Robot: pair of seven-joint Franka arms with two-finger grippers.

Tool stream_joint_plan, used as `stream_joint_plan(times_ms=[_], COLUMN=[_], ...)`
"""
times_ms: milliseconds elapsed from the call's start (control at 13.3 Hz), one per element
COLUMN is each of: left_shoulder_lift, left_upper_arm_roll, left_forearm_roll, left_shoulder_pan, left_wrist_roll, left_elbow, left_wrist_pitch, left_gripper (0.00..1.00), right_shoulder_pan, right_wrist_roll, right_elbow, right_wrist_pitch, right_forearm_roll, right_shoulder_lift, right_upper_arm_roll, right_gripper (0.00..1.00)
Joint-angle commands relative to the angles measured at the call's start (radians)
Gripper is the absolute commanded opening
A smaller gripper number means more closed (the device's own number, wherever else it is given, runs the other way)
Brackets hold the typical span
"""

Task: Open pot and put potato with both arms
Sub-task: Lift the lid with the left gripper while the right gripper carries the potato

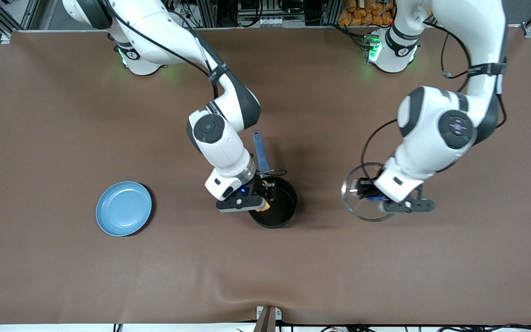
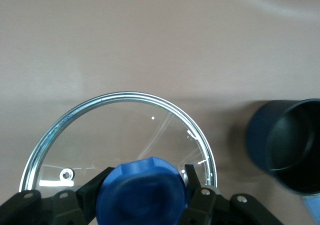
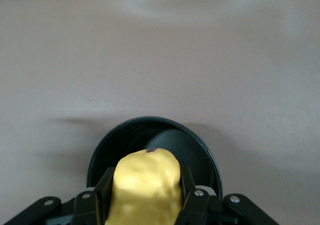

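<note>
The glass lid, now held beside the pot, will go down on the bare brown table (image 1: 380, 212) under my left gripper, where I will set it well away from the black pot.
The black pot (image 1: 284, 207) stands open mid-table, its blue handle (image 1: 260, 152) pointing toward the robots' bases. My right gripper (image 1: 262, 199) is shut on the yellow potato (image 1: 264, 208) and holds it over the pot's rim, at the edge toward the right arm's end. In the right wrist view the potato (image 3: 145, 187) sits between my fingers (image 3: 187, 182) with the pot (image 3: 200, 150) beneath. My left gripper (image 1: 370, 196) is shut on the blue knob (image 2: 142, 192) of the glass lid (image 1: 356, 213), beside the pot toward the left arm's end. The lid's steel rim (image 2: 125, 96) shows in the left wrist view.
A flat blue plate (image 1: 124, 208) lies on the brown table toward the right arm's end, well apart from the pot. The pot also shows in the left wrist view (image 2: 290, 145). A clamp (image 1: 265, 318) sits at the table's front edge.
</note>
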State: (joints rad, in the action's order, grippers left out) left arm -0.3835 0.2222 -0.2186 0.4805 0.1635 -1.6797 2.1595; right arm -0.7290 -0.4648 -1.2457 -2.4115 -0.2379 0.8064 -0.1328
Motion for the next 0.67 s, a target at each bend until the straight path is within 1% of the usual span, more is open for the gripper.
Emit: stream_joint_plan(times_ms=[0,150,375,600], left_shoulder_lift=[-0.006,-0.049,-0.101,-0.194], left_upper_arm_roll=[-0.007,-0.007,-0.007,-0.009], left_forearm_roll=[-0.039,-0.039,-0.044,-0.045], left_shoulder_pan=[-0.039,-0.057,-0.095,-0.097], left_wrist_roll=[-0.105,-0.150,-0.228,-0.240], left_elbow=[-0.038,-0.040,-0.040,-0.040], left_wrist_pitch=[0.046,0.083,0.115,0.224], left_gripper=[0.41,0.41,0.41,0.41], right_shoulder_pan=[-0.015,-0.021,-0.049,-0.056], right_wrist_roll=[0.064,0.110,0.118,0.098], right_elbow=[0.091,0.121,0.138,0.138], right_wrist_pitch=[-0.053,-0.057,-0.058,-0.060], right_forearm_roll=[-0.003,-0.003,0.003,0.005], right_shoulder_lift=[0.097,0.144,0.186,0.204], right_upper_arm_roll=[-0.011,-0.013,-0.016,-0.018], right_gripper=[0.00,0.00,0.00,0.00])
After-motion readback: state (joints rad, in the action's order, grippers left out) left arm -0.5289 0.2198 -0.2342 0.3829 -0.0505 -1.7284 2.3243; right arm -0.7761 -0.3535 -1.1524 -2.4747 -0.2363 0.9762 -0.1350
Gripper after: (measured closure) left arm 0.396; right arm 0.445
